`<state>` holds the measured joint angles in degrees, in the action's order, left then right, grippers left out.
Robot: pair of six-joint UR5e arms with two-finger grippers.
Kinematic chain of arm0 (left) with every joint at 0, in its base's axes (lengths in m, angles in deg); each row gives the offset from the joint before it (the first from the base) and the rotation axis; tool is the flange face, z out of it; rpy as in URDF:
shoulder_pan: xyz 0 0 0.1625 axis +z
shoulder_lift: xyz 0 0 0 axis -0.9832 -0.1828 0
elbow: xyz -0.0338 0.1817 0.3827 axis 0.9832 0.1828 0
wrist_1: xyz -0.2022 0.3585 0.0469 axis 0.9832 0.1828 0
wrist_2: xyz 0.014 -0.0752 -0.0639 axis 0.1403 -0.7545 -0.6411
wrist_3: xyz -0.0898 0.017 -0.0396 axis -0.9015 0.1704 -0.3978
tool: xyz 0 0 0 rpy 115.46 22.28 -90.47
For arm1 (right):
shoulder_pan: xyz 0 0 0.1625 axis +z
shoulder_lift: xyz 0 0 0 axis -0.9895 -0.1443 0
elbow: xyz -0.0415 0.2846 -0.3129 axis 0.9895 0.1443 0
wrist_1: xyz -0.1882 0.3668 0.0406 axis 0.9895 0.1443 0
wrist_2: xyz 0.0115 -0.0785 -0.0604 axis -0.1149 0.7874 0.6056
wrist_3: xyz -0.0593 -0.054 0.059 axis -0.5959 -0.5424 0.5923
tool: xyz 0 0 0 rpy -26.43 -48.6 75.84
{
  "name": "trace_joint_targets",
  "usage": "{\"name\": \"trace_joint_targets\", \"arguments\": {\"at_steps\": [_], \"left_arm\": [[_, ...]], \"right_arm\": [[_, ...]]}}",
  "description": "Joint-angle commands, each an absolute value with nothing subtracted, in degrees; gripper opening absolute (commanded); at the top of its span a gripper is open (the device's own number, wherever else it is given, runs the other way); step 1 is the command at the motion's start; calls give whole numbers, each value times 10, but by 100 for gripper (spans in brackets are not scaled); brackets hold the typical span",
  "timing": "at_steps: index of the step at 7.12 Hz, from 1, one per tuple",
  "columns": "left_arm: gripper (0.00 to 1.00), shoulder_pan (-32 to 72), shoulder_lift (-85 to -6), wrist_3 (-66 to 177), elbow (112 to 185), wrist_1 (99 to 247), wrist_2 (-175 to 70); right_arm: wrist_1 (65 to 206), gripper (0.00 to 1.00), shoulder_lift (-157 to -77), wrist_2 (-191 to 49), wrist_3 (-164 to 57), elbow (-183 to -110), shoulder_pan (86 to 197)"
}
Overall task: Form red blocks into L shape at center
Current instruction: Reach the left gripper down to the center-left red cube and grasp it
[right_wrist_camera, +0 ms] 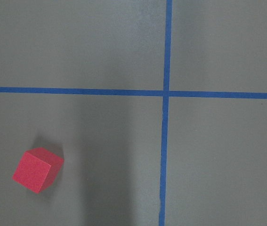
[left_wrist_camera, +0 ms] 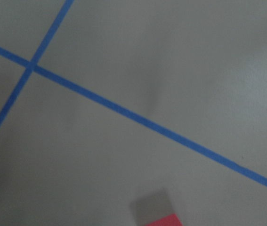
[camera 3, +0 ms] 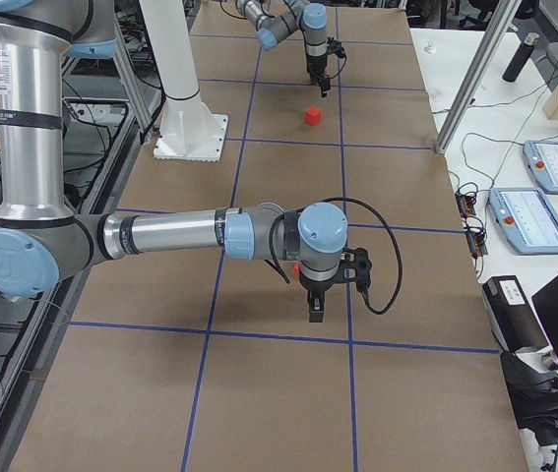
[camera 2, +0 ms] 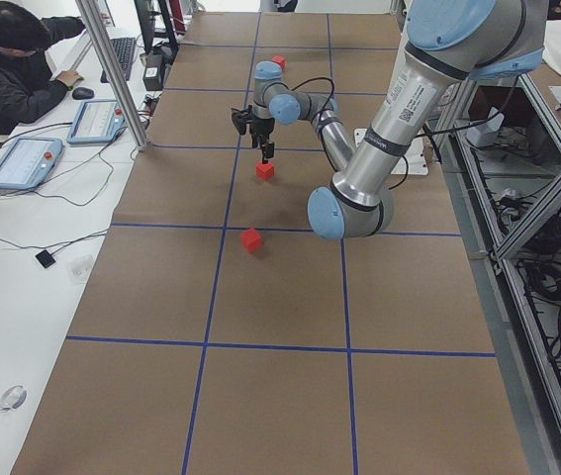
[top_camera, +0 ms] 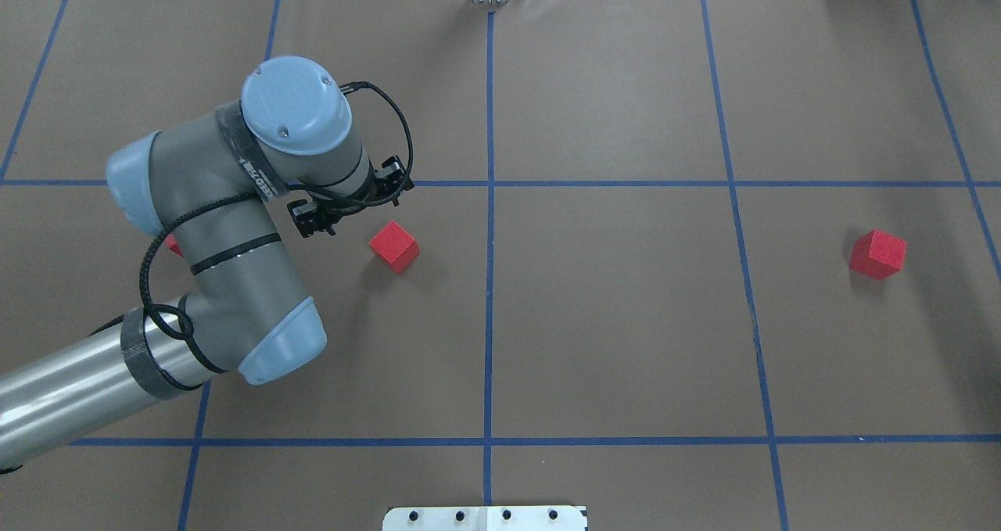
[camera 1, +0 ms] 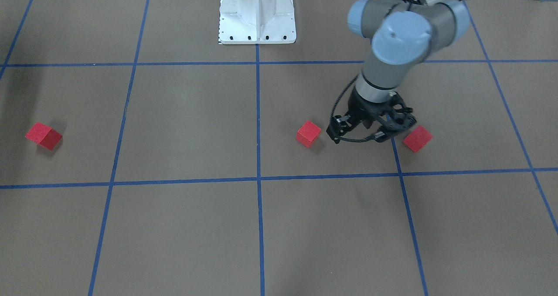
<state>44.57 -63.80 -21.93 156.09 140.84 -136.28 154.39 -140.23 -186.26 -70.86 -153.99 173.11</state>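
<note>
The robot's left gripper needs to close on the sides of the middle block (camera 1: 308,134) (left_wrist_camera: 165,221), the red one closest to the center crossing.
Three red blocks lie apart on the brown gridded table. In the front view they are the left block (camera 1: 43,135), the middle block (camera 1: 308,134) and the right block (camera 1: 417,138). My left gripper (camera 1: 358,136) is open and empty, low over the table between the middle and right blocks. It also shows in the overhead view (top_camera: 352,202), beside the middle block (top_camera: 394,245). The center crossing (top_camera: 490,183) is bare. My right gripper (camera 3: 316,310) shows only in the exterior right view, hanging in front of the near block (right_wrist_camera: 37,169). I cannot tell whether it is open.
The white robot base (camera 1: 257,15) stands at the table's robot side. An operator (camera 2: 13,69) sits at a desk with tablets past the far long edge. My left arm's elbow (top_camera: 235,296) hides most of one block (top_camera: 174,245).
</note>
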Motion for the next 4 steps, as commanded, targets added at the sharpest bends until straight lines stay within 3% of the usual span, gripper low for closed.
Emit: {"name": "trace_joint_targets", "arguments": {"at_steps": [1,4], "left_arm": [[100,476,-660,-268,1529,1408,-1352],[100,476,-677,-266,1474,1445,-1345]], "right_arm": [[1544,99,-1402,-1863,-709,-1538,1730],[1544,99,-1402,-1862,-709,-1537,1731]]}}
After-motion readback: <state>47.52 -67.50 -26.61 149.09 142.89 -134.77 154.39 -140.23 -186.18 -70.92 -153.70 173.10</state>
